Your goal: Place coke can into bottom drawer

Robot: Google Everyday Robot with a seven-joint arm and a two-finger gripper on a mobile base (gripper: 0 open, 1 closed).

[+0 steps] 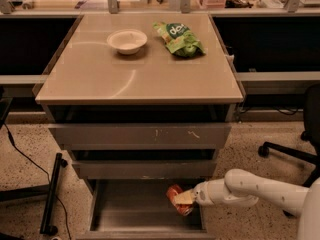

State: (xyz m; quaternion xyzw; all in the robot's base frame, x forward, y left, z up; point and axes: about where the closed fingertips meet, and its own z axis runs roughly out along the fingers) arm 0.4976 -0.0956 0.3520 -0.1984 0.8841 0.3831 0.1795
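Note:
Next, my gripper lets go of the coke can on the bottom drawer's inside (pixel 183 212), next to the drawer's side nearest my arm.
The coke can (pixel 175 193), red-orange with white markings, is held tilted over the right side of the open bottom drawer (pixel 130 211). My gripper (pixel 184 199) is shut on the coke can; it reaches in from the right on a white arm (pixel 255 189). The can hangs just above the drawer's grey floor, near its right wall. Part of the can is hidden behind the fingers.
A white bowl (pixel 127 40) and a green snack bag (pixel 179 38) lie on the cabinet top (pixel 100 79). Two upper drawers (pixel 140 135) stand slightly pulled out above the bottom one. An office chair base (pixel 285 151) is at the right, a black stand (pixel 50 194) at the left.

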